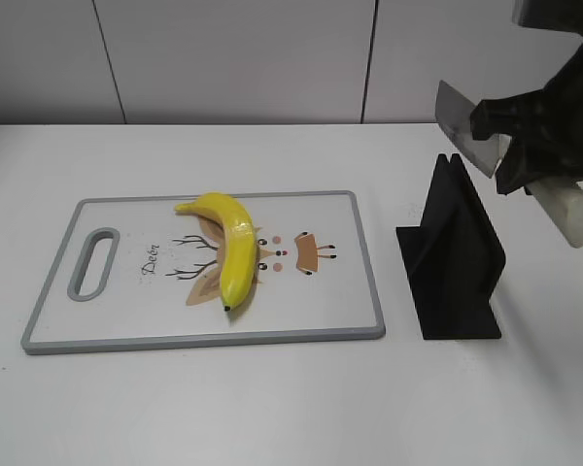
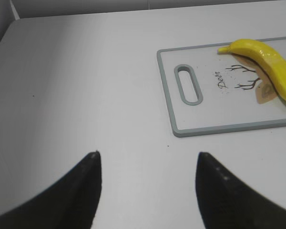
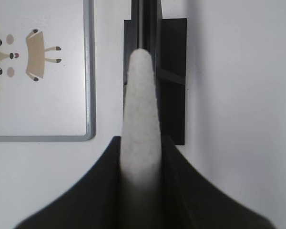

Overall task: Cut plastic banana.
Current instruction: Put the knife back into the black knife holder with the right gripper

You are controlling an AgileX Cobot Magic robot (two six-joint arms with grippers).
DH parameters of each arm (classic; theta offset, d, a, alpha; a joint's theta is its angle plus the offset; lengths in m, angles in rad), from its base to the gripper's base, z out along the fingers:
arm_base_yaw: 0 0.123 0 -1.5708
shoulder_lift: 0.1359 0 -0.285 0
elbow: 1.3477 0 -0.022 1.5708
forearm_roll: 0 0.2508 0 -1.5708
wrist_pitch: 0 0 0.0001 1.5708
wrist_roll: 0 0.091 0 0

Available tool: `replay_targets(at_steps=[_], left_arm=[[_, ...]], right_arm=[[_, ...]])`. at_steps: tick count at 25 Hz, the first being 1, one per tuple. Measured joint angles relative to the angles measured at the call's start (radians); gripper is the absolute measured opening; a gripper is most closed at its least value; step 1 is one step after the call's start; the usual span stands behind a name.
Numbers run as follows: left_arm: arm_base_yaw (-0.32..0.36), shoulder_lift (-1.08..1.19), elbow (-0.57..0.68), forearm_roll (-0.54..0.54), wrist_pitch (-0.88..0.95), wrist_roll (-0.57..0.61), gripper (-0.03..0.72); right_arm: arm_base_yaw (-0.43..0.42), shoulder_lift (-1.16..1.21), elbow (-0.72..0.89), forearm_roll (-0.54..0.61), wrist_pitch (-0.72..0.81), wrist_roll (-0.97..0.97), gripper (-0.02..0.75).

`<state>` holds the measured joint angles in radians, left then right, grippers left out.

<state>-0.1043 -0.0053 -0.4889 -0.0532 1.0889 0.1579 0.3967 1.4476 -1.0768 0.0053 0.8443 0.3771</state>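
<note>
The knife, now held in the air above the stand, is going into the slot of the black knife stand (image 1: pixel 490 230) (image 3: pixel 149 98). My right gripper will let go of it there, with the handle sticking out toward the front.
The plastic banana (image 1: pixel 231 243) lies whole and bright yellow on the white cutting board (image 1: pixel 126 311), curving from the board's top middle down toward the front edge. It also shows in the left wrist view (image 2: pixel 267 62). My right gripper (image 1: pixel 525 155) is shut on a knife with a white handle (image 3: pixel 141 105) and a grey blade (image 1: pixel 463 126). It holds the knife in the air above the black knife stand (image 1: pixel 457 262), to the right of the board. My left gripper (image 2: pixel 146 155) is open and empty over bare table left of the board (image 2: pixel 209 114).
The black knife stand (image 3: pixel 171 71) sits on the white table just right of the board's grey rim (image 3: pixel 89 71). A grey-white wall runs behind the table. The left arm does not show in the exterior view.
</note>
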Motion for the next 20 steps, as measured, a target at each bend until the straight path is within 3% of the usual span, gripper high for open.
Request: replay_targets(at_steps=[20], left_arm=[[0.0,0.0,0.0,0.006,0.0,0.0,0.582]], right_arm=[[0.0,0.103,0.0,0.084,0.117,-0.002,0.164]])
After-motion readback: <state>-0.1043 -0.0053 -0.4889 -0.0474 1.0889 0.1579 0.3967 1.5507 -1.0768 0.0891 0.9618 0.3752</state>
